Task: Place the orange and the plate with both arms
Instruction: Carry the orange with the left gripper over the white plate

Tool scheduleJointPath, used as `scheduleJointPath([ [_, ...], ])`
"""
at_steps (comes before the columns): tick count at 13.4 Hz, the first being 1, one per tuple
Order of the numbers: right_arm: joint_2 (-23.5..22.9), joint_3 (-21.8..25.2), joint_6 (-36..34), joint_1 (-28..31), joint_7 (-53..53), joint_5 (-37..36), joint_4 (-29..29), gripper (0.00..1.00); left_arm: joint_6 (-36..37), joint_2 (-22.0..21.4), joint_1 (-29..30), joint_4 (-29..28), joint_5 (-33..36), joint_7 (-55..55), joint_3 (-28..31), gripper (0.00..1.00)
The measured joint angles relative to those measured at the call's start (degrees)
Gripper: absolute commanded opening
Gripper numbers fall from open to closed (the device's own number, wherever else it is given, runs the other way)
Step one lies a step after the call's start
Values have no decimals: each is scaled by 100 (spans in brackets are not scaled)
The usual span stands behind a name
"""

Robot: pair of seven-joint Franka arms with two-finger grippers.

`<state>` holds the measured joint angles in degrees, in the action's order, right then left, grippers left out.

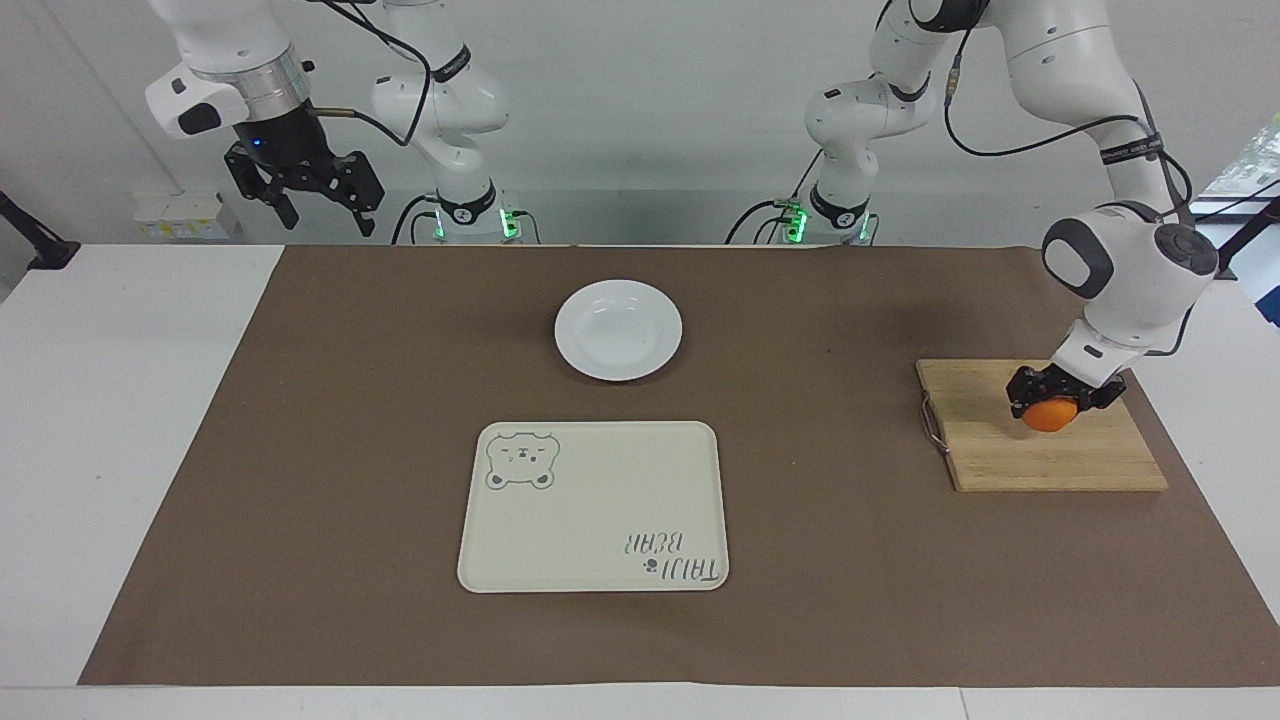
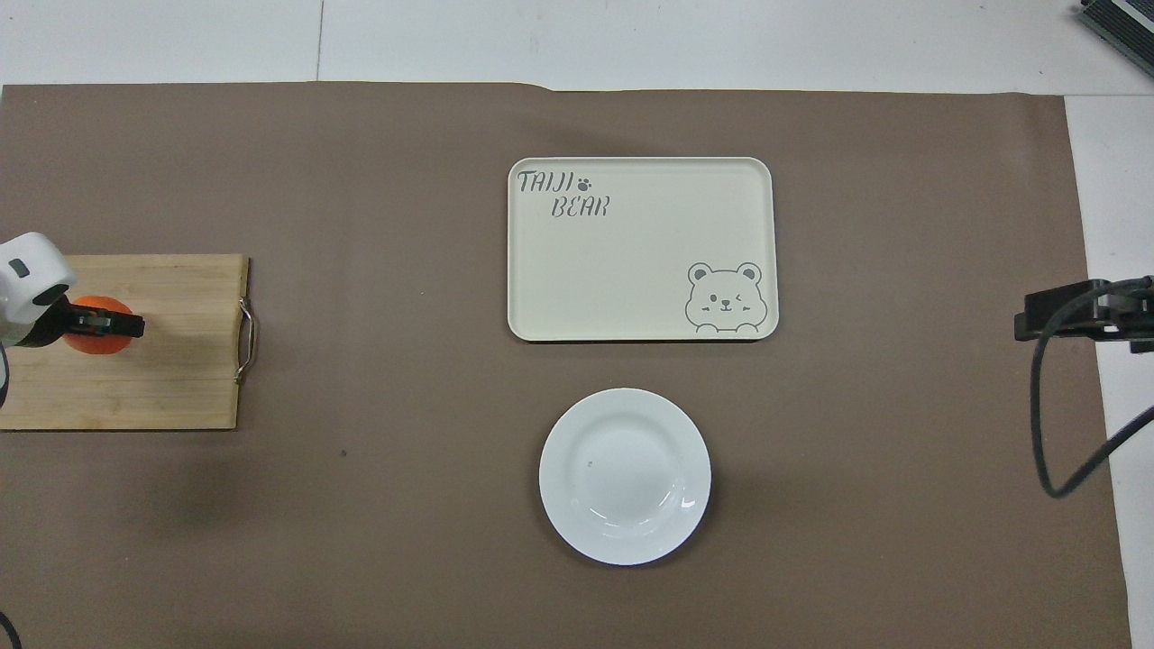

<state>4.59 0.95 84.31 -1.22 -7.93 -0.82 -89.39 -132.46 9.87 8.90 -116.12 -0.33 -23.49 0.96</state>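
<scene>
My left gripper has the orange to place on the plate on the brown mat. It will release the orange in the middle of the white plate [image 2: 624,474].
The orange [image 1: 1048,416] is between the fingers of my left gripper [image 1: 1050,402], low over a wooden cutting board [image 1: 1040,455] at the left arm's end of the table. In the overhead view the left gripper [image 2: 101,323] is shut on the orange [image 2: 95,338]. I cannot tell whether the orange touches the board. The white plate [image 1: 618,329] lies empty on the brown mat, midway between the arms and near the robots; it also shows in the overhead view [image 2: 625,476]. My right gripper [image 1: 305,200] hangs open and empty, high at the right arm's end, and waits.
A cream tray with a bear drawing [image 1: 594,506] lies beside the plate, farther from the robots; it also shows in the overhead view [image 2: 642,249]. The cutting board [image 2: 162,361] has a metal handle [image 2: 245,341] on its edge toward the plate. A brown mat [image 1: 350,450] covers the table.
</scene>
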Motion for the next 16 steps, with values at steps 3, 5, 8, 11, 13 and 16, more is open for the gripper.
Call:
scheduleJointPath([
  [3,0,0,0,0,0,0,0,100,232,-387,-896,-9,-9,491,-26,0],
  [5,0,0,0,0,0,0,0,100,238,-433,-1545,-10,-12,1020,-47,0],
  [8,0,0,0,0,0,0,0,100,309,-431,-2521,-15,-15,1733,-72,0],
  [11,0,2,-1,1,0,0,0,100,380,-433,-3514,-24,-17,2733,-87,0],
  [13,0,2,-3,1,0,0,0,100,380,-423,-4139,-51,-17,3365,-91,0],
  [16,0,49,-4,9,0,0,0,100,329,-334,-5014,-70,-17,4098,-92,0],
])
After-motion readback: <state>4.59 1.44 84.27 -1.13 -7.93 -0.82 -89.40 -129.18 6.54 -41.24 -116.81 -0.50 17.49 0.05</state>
